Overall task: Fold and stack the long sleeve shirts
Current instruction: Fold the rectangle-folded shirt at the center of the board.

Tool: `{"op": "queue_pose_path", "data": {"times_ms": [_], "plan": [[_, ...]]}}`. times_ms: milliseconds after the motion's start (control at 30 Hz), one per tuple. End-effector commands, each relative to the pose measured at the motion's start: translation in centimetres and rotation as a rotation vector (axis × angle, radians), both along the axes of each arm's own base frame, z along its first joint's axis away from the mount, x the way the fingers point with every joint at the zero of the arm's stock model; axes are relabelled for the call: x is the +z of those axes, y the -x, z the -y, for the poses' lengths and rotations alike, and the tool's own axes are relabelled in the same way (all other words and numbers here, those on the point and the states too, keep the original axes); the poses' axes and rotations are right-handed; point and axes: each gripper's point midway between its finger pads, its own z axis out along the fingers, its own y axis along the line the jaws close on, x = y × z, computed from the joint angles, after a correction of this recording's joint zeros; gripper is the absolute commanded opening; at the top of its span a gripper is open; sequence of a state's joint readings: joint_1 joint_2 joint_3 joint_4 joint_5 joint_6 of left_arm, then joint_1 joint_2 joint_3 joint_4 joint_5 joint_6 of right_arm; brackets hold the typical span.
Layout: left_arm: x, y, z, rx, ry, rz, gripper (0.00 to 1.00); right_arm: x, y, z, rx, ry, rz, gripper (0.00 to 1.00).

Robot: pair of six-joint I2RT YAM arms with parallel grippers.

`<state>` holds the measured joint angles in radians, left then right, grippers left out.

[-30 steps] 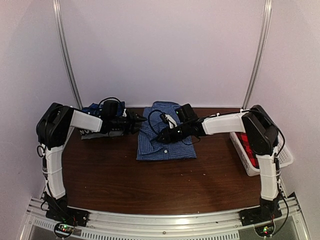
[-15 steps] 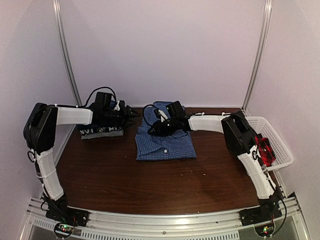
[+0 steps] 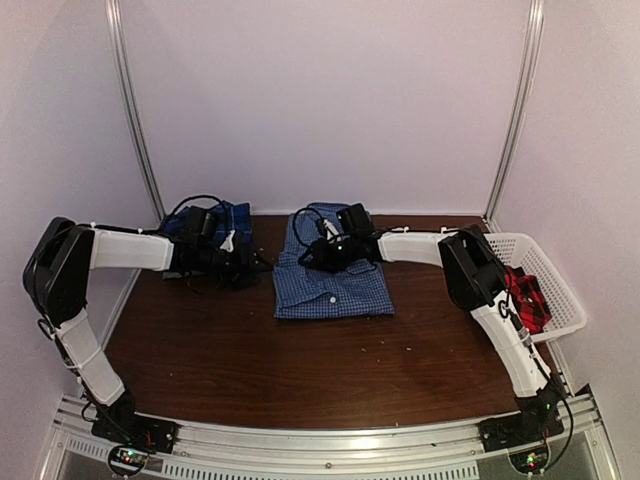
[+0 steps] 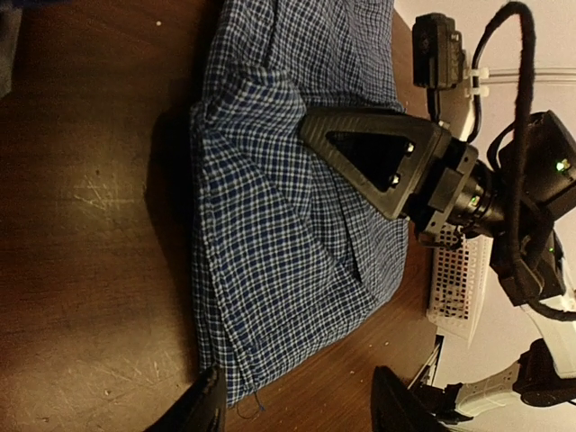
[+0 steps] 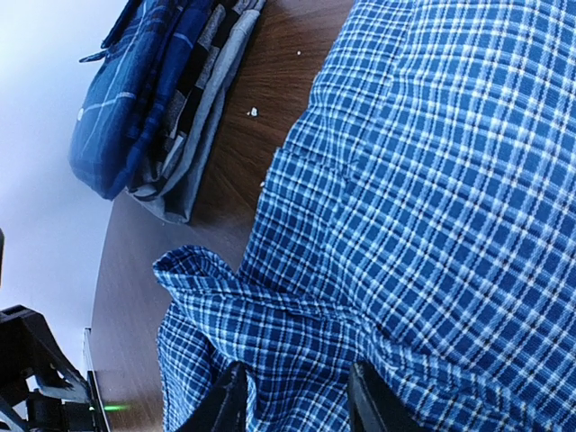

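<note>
Next, I back my right gripper away from the check shirt's raised fold bunched at it before my left gripper takes the shirt's top layer [image 4: 246,362] near the front.
A folded blue-and-white check shirt [image 3: 335,285] lies at the back middle of the table, seen close in the left wrist view [image 4: 279,243] and the right wrist view [image 5: 432,180]. My right gripper [image 3: 313,254] rests on its far left part. Its jaws are open, and a raised fold of check cloth lies between them [image 5: 297,409]. One of its black fingers [image 4: 369,157] presses on the shirt. My left gripper [image 3: 250,266] hovers low by the shirt's left edge, open over bare wood [image 4: 301,409]. A darker blue plaid shirt [image 3: 228,215] tops a folded pile at the back left [image 5: 135,108]. A red-and-black plaid shirt [image 3: 526,300] lies in the basket.
A white slatted basket [image 3: 562,292] stands at the table's right edge, also visible in the left wrist view [image 4: 459,283]. Grey and black folded cloth [image 5: 193,135] lies under the dark plaid shirt. Brown tabletop [image 3: 300,370] stretches in front of the shirts.
My left arm swung left and a little toward the front, bringing its gripper beside the check shirt. My right gripper moved toward the shirt's far left part and its jaws widened slightly.
</note>
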<state>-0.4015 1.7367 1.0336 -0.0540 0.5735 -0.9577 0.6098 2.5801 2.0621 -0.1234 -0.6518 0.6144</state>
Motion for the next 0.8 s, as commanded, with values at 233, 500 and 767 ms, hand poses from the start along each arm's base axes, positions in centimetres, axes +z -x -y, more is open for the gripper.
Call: {"op": "queue_pose_path", "data": {"times_ms": [233, 500, 767], "plan": [[-4.1, 0.4, 2.9, -0.039, -0.087, -0.026, 0.54, 14.4, 0.6, 0.8, 0.005, -0.122, 0.208, 0.43], [-4.9, -0.4, 3.7, -0.047, -0.086, -0.025, 0.49, 18.4, 2.7, 2.6, -0.004, -0.134, 0.277, 0.44], [-3.8, -1.7, 4.5, -0.059, -0.077, 0.007, 0.31, 19.1, 4.1, 4.5, -0.022, -0.110, 0.304, 0.44]]}}
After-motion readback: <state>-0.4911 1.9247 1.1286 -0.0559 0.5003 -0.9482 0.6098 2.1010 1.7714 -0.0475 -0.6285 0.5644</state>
